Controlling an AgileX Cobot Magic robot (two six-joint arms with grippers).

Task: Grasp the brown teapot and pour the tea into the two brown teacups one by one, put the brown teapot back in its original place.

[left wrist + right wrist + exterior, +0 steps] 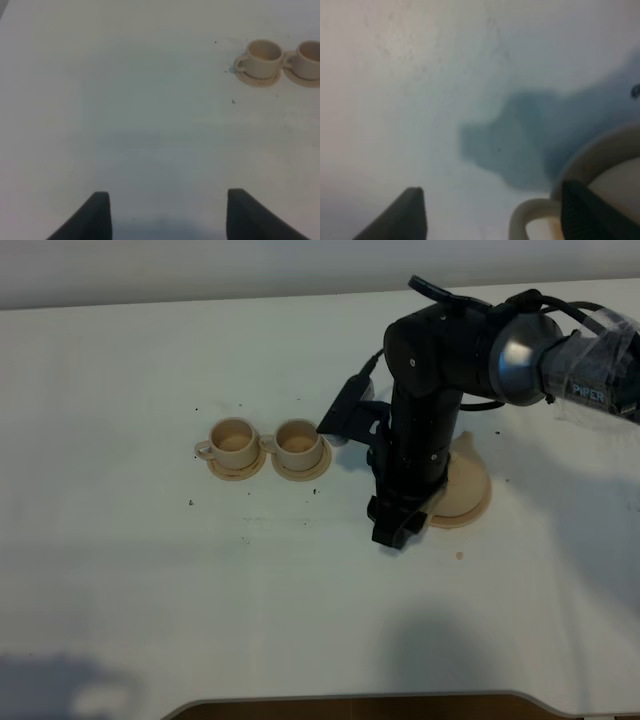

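Observation:
The fingers of my right gripper need to close on the handle (432, 507) (535, 206) of the brown teapot, on the side opposite the teapot's spout.
The brown teapot (462, 475) stands on its wide tan saucer (470, 517) right of centre, mostly hidden under my right arm. In the right wrist view its loop handle (527, 222) and part of its body (615, 185) show. My right gripper (394, 527) (495, 215) is open at the pot's handle side. The handle lies between the fingers, close to one of them. The two brown teacups (235, 443) (298, 444) stand side by side on small saucers to the left, also in the left wrist view (262, 55) (310, 56). My left gripper (167, 215) is open and empty, far from the cups.
The white table (150, 570) has a few dark specks near the cups (190, 503). A small brown spot (459, 556) lies in front of the wide saucer. The table's front edge (350, 705) runs along the bottom of the exterior view.

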